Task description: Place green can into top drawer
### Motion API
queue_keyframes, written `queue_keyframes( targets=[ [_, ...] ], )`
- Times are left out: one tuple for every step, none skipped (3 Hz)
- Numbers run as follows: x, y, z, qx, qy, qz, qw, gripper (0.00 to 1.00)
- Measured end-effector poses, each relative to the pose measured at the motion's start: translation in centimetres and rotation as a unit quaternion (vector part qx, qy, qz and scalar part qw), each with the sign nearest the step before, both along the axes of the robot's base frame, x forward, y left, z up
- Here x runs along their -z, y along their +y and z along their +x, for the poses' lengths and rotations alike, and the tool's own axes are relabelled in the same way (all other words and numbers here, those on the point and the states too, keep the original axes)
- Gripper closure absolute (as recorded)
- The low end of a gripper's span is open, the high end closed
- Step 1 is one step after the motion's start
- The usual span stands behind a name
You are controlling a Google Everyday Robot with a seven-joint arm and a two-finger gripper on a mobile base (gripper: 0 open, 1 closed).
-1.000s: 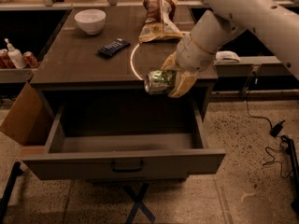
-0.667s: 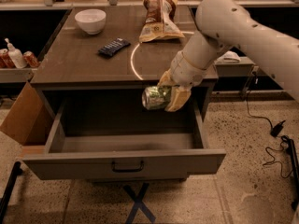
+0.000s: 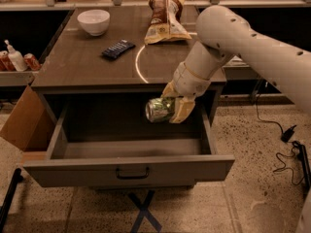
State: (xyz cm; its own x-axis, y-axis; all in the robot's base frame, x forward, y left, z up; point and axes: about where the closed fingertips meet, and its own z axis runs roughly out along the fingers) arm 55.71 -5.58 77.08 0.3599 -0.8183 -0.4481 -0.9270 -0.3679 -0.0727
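Observation:
My gripper is to let go of the green can, still hanging over the open drawer, on the drawer's bottom near the middle (image 3: 157, 130). The spot will be slightly toward my white arm's side.
My gripper (image 3: 171, 106) is shut on the green can (image 3: 159, 109), which lies on its side with its silver end facing left. It hangs over the right half of the open top drawer (image 3: 126, 168), a little above the drawer's floor. The drawer is pulled well out, and its flat front panel carries a dark bar handle (image 3: 131, 173) at the centre. My white arm reaches down from the upper right across the table's front edge.
On the brown tabletop (image 3: 87, 67) sit a white bowl (image 3: 94, 21), a dark flat packet (image 3: 118, 49) and a chip bag (image 3: 165, 18). Red cans (image 3: 31, 61) and a bottle stand on a shelf at left. A cardboard box (image 3: 24, 123) leans by the drawer's left side. Cables lie on the floor at right.
The gripper has moved down and to the left with the green can, from the table's front edge to inside the open drawer's space.

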Motion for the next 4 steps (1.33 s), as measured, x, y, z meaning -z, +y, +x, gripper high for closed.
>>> queue_keyframes(
  targets=[
    [1.4,0.1,-0.2,0.008,0.013,0.004,0.9999,1.0],
    [4.2,0.3,-0.4,0.038,0.044,0.006,0.9983,1.0],
    [6.9,0.7,-0.3,0.079,0.074,0.008,0.9941,1.0],
    [8.8,1.3,0.5,0.119,0.082,0.015,0.9894,1.0]
  ],
)
